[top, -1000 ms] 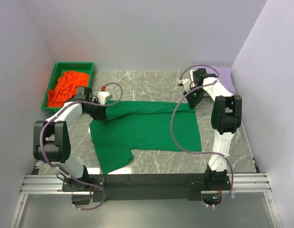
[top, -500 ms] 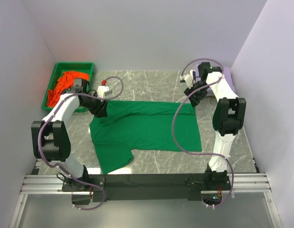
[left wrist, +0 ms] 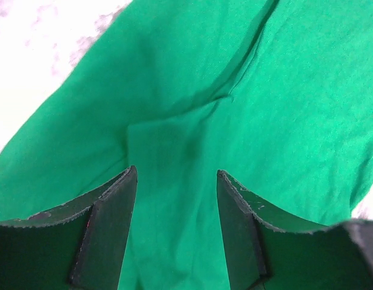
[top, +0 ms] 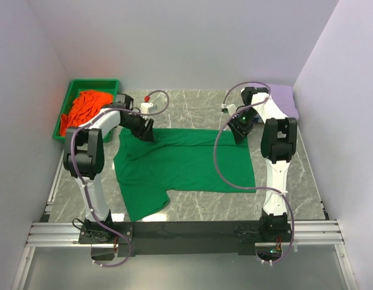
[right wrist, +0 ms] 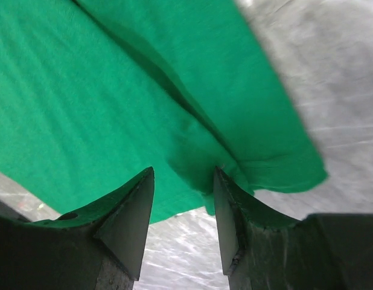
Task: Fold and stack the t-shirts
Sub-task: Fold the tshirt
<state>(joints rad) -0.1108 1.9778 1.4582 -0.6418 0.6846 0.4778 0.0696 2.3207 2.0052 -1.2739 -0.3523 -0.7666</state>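
I can see a kink in the folded piece of the shirt below my left gripper, so I need to pinch the piece's loose edge (left wrist: 230,98) with it and pull it toward the shirt's near side first.
A bright green t-shirt (top: 186,163) lies spread on the marble table, its far edge folded over in a strip. My left gripper (top: 144,132) is open just above the strip's left end. In the left wrist view (left wrist: 174,172) green cloth (left wrist: 265,90) with a crease lies between the fingers. My right gripper (top: 241,134) is open over the shirt's far right corner. In the right wrist view (right wrist: 183,172) the cloth's edge (right wrist: 84,90) lies between the fingers. An orange t-shirt (top: 84,109) lies crumpled in the tray. A lavender t-shirt (top: 284,96) lies folded at the back right.
A green plastic tray (top: 93,83) stands at the back left against the wall. Bare marble table (top: 192,103) shows behind the shirt and beside the cloth in the right wrist view (right wrist: 331,90). White walls close in on three sides.
My left gripper has moved right and back along the shirt's far edge. My right gripper has shifted slightly left at the far right corner. The shirt lies much as before.
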